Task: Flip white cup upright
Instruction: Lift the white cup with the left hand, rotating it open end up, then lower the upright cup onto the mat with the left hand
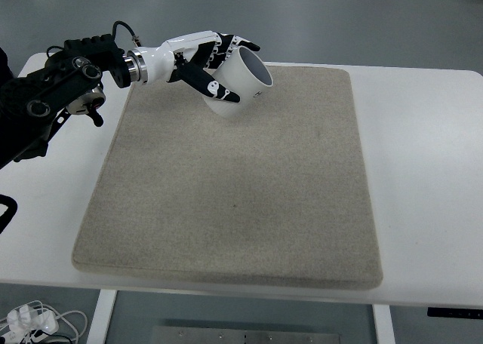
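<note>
I should set the white cup upright around the middle of the beige mat (pixel 222 152) with my left gripper.
A white cup (pixel 240 84) is held above the far part of the beige mat (pixel 234 193), tilted with its open mouth facing up and to the right. My left hand (pixel 215 65) is shut on the cup, thumb across its front wall and fingers wrapped over the far side. The left arm comes in from the upper left. Whether the cup's base touches the mat I cannot tell. No right hand shows in the picture.
The mat lies on a white table (pixel 423 170). White cables (pixel 34 320) lie on the floor below the table's near left corner. The table's near edge runs along the bottom of the picture.
</note>
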Controlling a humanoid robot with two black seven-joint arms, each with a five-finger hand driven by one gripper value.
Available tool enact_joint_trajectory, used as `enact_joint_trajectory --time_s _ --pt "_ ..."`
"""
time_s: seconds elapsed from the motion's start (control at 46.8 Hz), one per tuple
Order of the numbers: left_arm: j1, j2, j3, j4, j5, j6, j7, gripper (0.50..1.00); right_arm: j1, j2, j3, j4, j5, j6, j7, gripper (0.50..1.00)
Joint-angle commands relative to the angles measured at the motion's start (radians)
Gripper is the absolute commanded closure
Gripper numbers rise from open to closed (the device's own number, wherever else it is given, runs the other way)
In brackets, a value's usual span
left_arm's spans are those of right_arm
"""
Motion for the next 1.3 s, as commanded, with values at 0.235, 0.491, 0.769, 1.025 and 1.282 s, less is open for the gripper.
enact_joint_trajectory --time_s 0.235,0.491,0.769,1.025,1.282 --pt "0.064 -0.011 -0.002 0.051 -0.169 0.012 -0.177 1.0 0.0 0.0 0.0 0.0 0.0 0.0 0.0 0.548" --pt "0.092 -0.028 0.004 0.112 -0.274 0.007 -0.274 1.0 0.0 0.0 0.0 0.0 0.0 0.0 0.0 0.548" --pt "0.149 -0.046 0.012 0.131 -0.263 0.003 -0.356 1.0 0.0 0.0 0.0 0.0 0.0 0.0 0.0 0.548" --pt "0.173 -0.097 0.018 0.215 -0.26 0.004 -0.356 1.0 0.0 0.0 0.001 0.0 0.0 0.0 0.0 0.548" --pt "0.202 -0.137 0.038 0.232 -0.239 0.03 -0.356 1.0 0.0 0.0 0.0 0.0 0.0 0.0 0.0 0.548"
